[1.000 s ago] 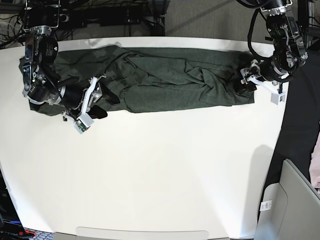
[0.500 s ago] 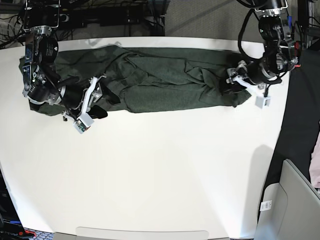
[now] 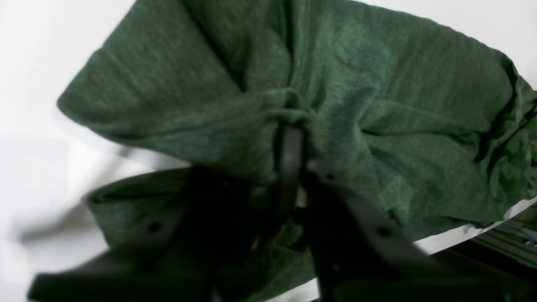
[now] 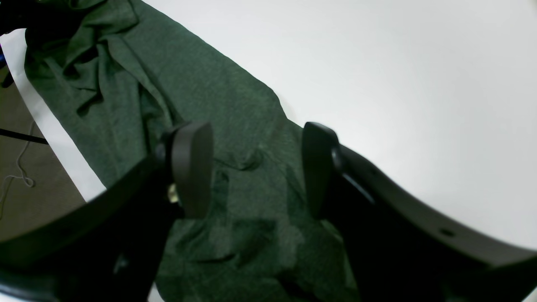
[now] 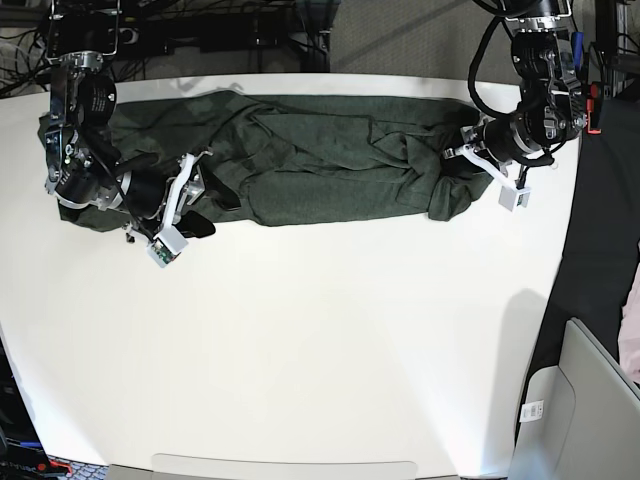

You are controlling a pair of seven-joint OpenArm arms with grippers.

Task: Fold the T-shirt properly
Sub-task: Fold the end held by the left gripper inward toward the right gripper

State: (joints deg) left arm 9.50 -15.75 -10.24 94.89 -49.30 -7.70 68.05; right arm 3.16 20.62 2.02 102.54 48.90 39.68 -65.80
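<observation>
Next, I will carry the T-shirt's held end over towards the middle (image 5: pixel 293 182) with my left gripper; it's too early to release it, as it is still at the outer end of the crumpled dark green band.
The dark olive-green T-shirt (image 5: pixel 320 160) lies crumpled in a long band along the far side of the white table (image 5: pixel 320 350). My left gripper (image 5: pixel 462 160) is shut on the shirt's right end, which is lifted and bunched over towards the middle. In the left wrist view the gripper (image 3: pixel 290 126) pinches a gathered fold of the shirt (image 3: pixel 377 84). My right gripper (image 5: pixel 200 195) is open over the shirt's left part. In the right wrist view the gripper (image 4: pixel 256 167) has its jaws wide apart with the shirt (image 4: pixel 235 109) between and below them, gripping nothing.
A grey panel (image 5: pixel 590 400) with a white tag stands off the table's right front corner. Cables and dark equipment (image 5: pixel 250 30) run behind the far edge. The table's right edge (image 5: pixel 555 250) lies close to the left arm.
My left gripper has gathered the shirt's right end in its jaws, and has begun carrying it inward over the rest of the shirt. The right arm has not moved.
</observation>
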